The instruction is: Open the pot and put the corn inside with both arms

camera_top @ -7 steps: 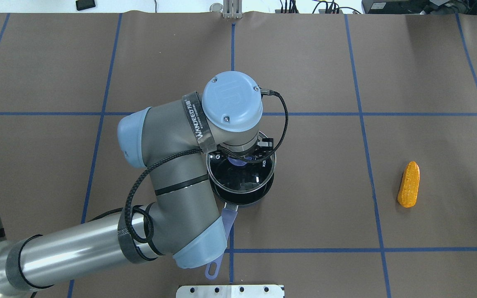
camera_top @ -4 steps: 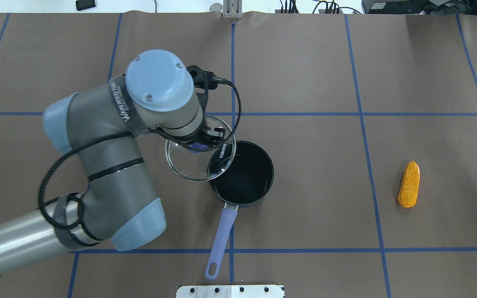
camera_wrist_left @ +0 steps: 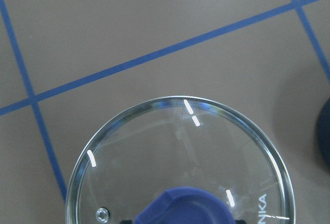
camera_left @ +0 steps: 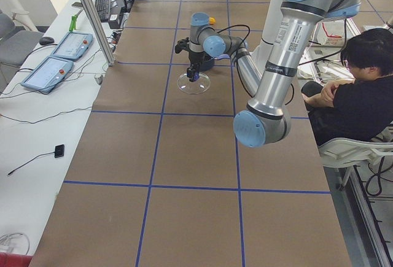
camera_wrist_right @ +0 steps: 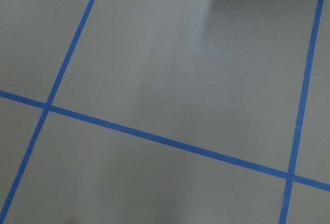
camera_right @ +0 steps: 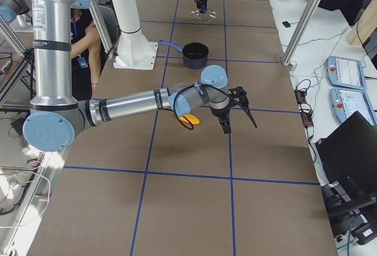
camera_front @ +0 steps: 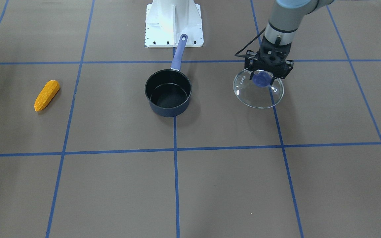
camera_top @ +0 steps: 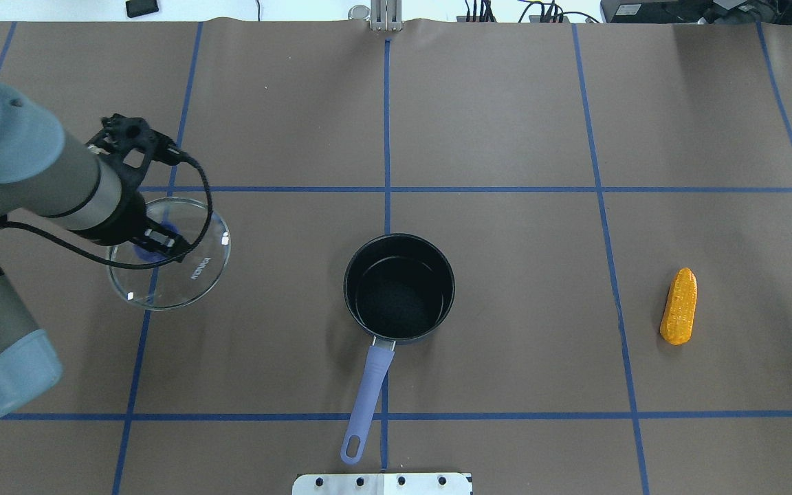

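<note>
The glass lid, now held low over the table, will go down between the slanting blue tape lines farthest from the corn (camera_front: 307, 91), where I need to set it with my left gripper.
The navy pot (camera_top: 399, 289) stands open and empty at the table's middle, its lavender handle (camera_top: 368, 392) pointing toward the robot; it also shows in the front view (camera_front: 169, 110). My left gripper (camera_top: 152, 244) is shut on the blue knob of the round glass lid (camera_top: 176, 282) and holds it low over the table, well to the pot's left; the front view shows the gripper (camera_front: 263, 79) and lid (camera_front: 258, 97) too. The corn (camera_top: 679, 306) lies on the table far right. My right gripper (camera_right: 227, 123) hovers out beyond the corn (camera_right: 189, 119); it is open.
The robot's white base plinth (camera_front: 173, 23) stands just behind the pot's handle. Blue tape lines cross the brown table cover. A seated person (camera_left: 362, 95) is beside the table. Control tablets (camera_right: 347, 73) lie on the side bench.
My left arm lifted the glass lid off the pot and carried it far to the left. The pot now stands open. The corn has not moved.
</note>
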`<action>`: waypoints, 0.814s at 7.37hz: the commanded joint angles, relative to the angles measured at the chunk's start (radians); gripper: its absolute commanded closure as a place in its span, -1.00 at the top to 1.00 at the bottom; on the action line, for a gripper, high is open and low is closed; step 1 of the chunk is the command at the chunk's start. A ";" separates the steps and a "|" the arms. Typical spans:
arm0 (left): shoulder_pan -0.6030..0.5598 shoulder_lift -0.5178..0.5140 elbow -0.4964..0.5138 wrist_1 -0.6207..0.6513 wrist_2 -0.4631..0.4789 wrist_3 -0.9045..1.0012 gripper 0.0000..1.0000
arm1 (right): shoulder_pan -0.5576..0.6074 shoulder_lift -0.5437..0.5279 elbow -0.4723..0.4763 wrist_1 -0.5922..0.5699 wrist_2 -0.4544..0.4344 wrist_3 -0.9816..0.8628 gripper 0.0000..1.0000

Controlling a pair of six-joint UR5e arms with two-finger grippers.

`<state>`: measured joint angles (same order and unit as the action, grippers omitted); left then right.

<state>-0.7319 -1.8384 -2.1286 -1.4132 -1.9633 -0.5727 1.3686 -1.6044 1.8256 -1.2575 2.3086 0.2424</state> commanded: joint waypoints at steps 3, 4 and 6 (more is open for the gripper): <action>-0.046 0.387 -0.019 -0.304 -0.057 0.210 -0.40 | 0.000 0.000 -0.005 0.001 -0.002 0.000 1.00; -0.046 0.421 0.011 -0.355 -0.057 0.241 -0.40 | -0.002 0.000 -0.011 0.001 -0.003 0.000 1.00; -0.050 0.436 0.186 -0.615 -0.059 0.247 -0.40 | 0.000 0.000 -0.012 0.001 -0.003 0.000 1.00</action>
<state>-0.7807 -1.4215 -2.0492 -1.8661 -2.0211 -0.3334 1.3679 -1.6046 1.8146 -1.2564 2.3058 0.2424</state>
